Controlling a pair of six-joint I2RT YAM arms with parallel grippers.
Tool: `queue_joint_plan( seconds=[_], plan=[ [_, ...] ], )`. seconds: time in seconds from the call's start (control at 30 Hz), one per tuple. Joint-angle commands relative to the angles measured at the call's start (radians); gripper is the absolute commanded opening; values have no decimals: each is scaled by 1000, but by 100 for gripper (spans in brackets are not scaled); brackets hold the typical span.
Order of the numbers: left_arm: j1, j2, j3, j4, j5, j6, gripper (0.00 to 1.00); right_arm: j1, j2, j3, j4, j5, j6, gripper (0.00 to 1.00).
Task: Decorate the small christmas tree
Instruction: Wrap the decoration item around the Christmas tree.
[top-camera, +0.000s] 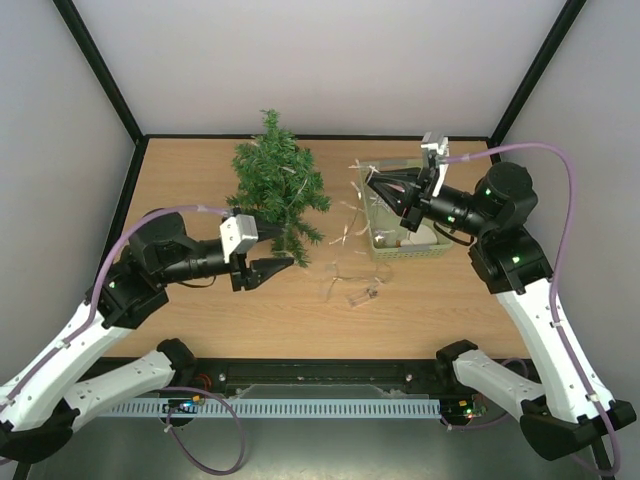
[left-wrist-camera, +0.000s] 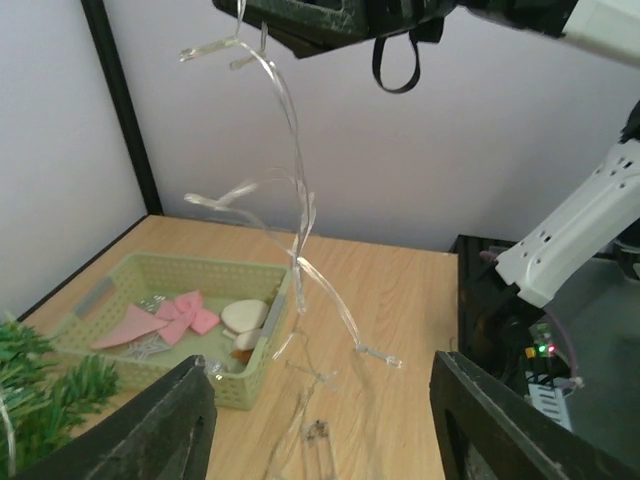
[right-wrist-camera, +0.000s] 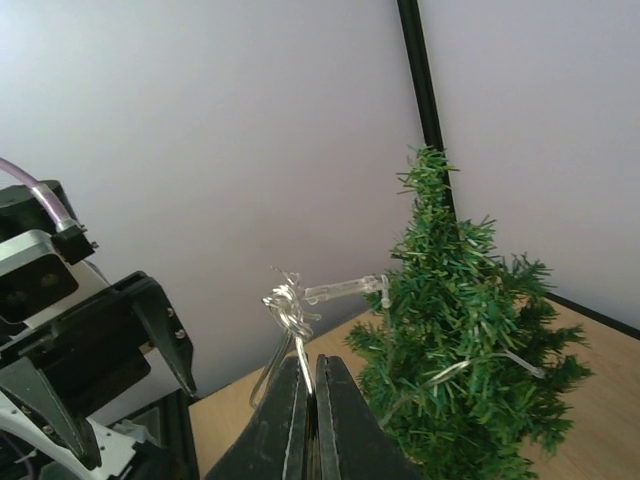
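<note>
My left gripper will grip the hanging strand (top-camera: 346, 238) (left-wrist-camera: 335, 299) just below the bunched part of the clear light string, between the tree and the basket.
The small christmas tree (top-camera: 275, 185) stands upright at the back middle of the table; a clear strand lies over its branches (right-wrist-camera: 460, 330). My right gripper (top-camera: 370, 185) is raised beside the tree and shut on a clear light string (right-wrist-camera: 292, 305), with a knot of loops just above its jaws (right-wrist-camera: 315, 375). The string (left-wrist-camera: 298, 230) hangs down to the table, ending at a small clear box (top-camera: 362, 295). My left gripper (top-camera: 275, 268) is open and empty, by the tree's near side, facing the hanging string (left-wrist-camera: 320, 430).
A pale green basket (top-camera: 432, 252) sits right of the tree, under my right arm. It holds a pink bow (left-wrist-camera: 185, 315), white pieces and silver ornaments. Black frame posts stand at the back corners.
</note>
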Motion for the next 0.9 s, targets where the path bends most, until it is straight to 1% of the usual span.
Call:
queue_joint_plan(
  seconds=[0.0, 0.1, 0.2, 0.37, 0.5, 0.77, 0.87],
  plan=[
    [2, 43, 30, 67, 69, -79, 63, 36, -1, -10, 72, 20, 71, 2],
    [-10, 89, 34, 113, 90, -114, 63, 63, 7, -17, 83, 45, 91, 2],
    [-41, 140, 37, 155, 68, -156, 61, 87, 11, -29, 100, 69, 101, 2],
    [-112, 224, 56, 174, -28, -197, 57, 105, 13, -54, 127, 125, 131, 2],
    [-160, 233, 11, 254, -88, -248, 53, 110, 3, -93, 213, 129, 193, 2],
    [-199, 243, -21, 293, -274, -322, 52, 113, -21, -102, 251, 144, 228, 2],
    [-208, 250, -12, 309, -304, -351, 46, 113, -26, -107, 258, 158, 234, 2]
  ],
)
